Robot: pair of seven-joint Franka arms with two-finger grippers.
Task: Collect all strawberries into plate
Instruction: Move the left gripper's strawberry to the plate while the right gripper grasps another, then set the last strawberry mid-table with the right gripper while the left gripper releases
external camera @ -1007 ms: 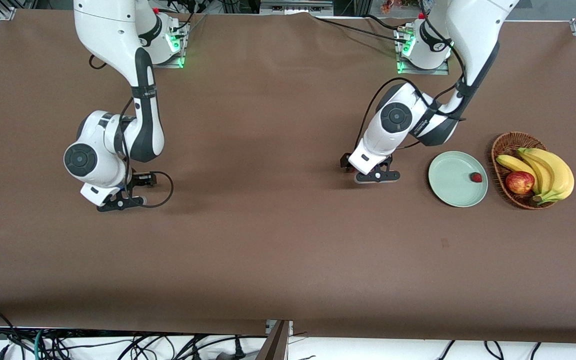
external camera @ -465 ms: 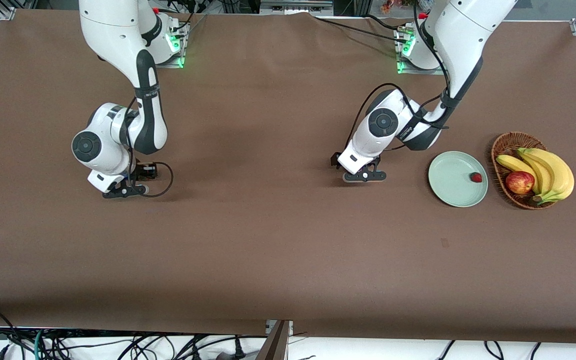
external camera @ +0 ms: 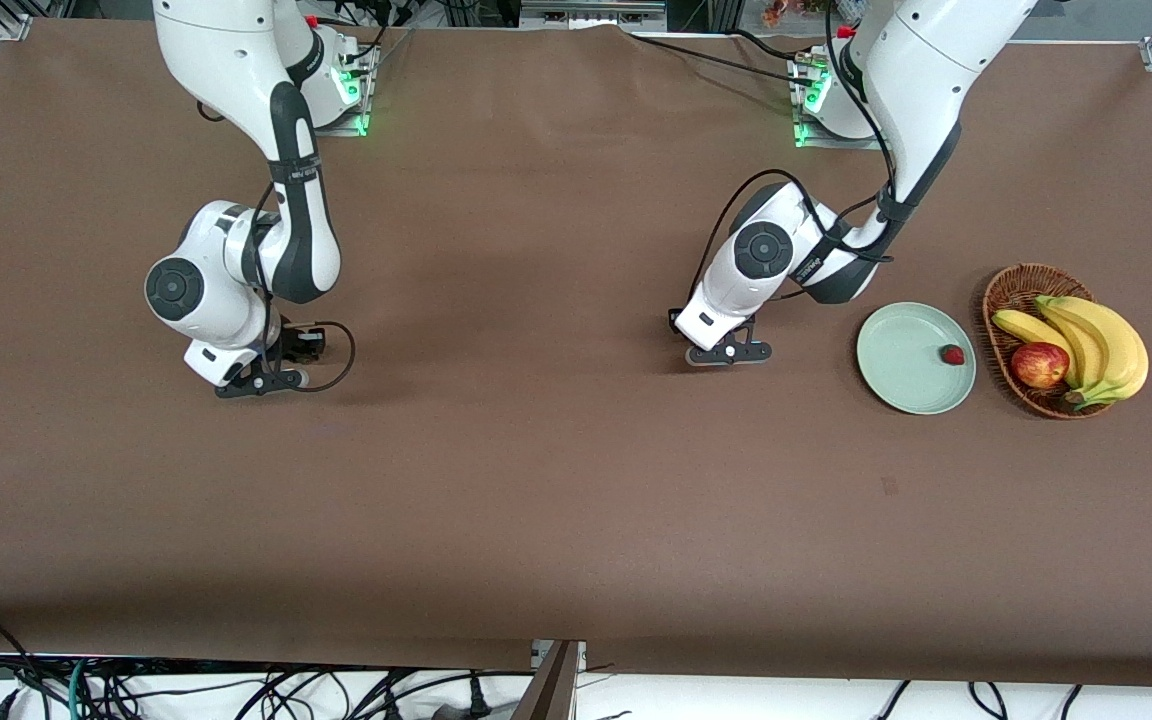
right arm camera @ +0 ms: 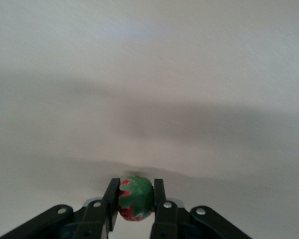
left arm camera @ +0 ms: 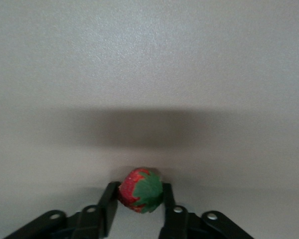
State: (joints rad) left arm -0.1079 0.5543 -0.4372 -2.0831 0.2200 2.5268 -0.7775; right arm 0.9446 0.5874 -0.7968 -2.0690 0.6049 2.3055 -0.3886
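The strawberry, now low over the bare brown table, will be released by my left gripper in the mint-green plate (external camera: 879, 359), close to the plate's rim farthest from the basket.
My left gripper (external camera: 729, 352) is shut on a red strawberry (left arm camera: 140, 190) with a green leafy top, low over the bare brown table, between the table's middle and the plate. My right gripper (external camera: 261, 380) is shut on another strawberry (right arm camera: 135, 198), low over the table toward the right arm's end. Neither held berry shows in the front view. The pale mint-green plate (external camera: 901, 360) lies toward the left arm's end. A third strawberry (external camera: 953, 354) lies in the plate near its rim on the basket's side.
A brown wicker basket (external camera: 1021, 281) stands beside the plate at the left arm's end. It holds yellow bananas (external camera: 1101, 340) and a red-yellow apple (external camera: 1039, 364). The brown table cloth (external camera: 536, 480) covers the whole table.
My left gripper has shifted a little away from the plate with its strawberry. My right gripper has shifted a little toward the table's middle with its strawberry. The plate and its berry have not moved.
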